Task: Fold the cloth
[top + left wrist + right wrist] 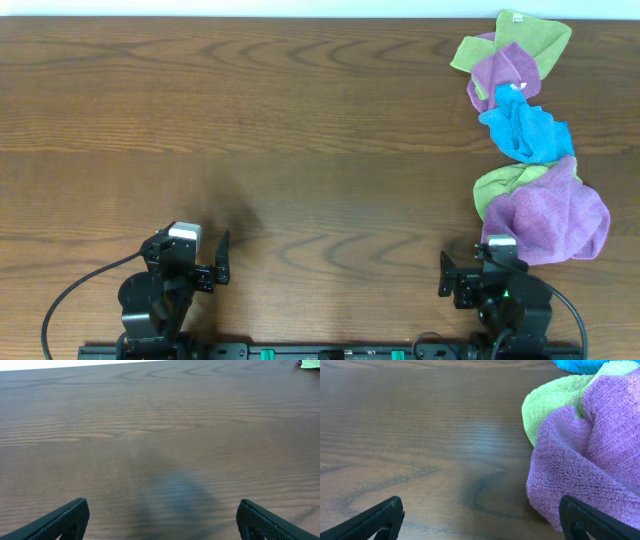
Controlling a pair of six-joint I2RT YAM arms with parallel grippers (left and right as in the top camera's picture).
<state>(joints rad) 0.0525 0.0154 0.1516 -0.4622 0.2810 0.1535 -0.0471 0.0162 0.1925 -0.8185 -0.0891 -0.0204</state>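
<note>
Next, I close my right gripper on the middle of the near purple cloth (pixel 548 224), lifting it off the green cloth.
Several crumpled cloths lie in a strip along the right side of the wooden table. A purple cloth (pixel 555 215) is nearest, with a green cloth (pixel 495 187) tucked under its left edge. A blue cloth (pixel 525 130) lies behind them, then another purple cloth (pixel 505 70) and a green cloth (pixel 530 35) at the far edge. My right gripper (pixel 475 272) is open and empty just left of the near purple cloth (pixel 600 460); the green cloth (pixel 550 407) shows behind it. My left gripper (pixel 205 262) is open and empty over bare wood (pixel 160 460) at the front left.
The wooden table (pixel 250 130) spans the view, its far edge against a white wall. The arm bases and a black rail sit at the front edge, with cables (pixel 70 300) looping out at each side.
</note>
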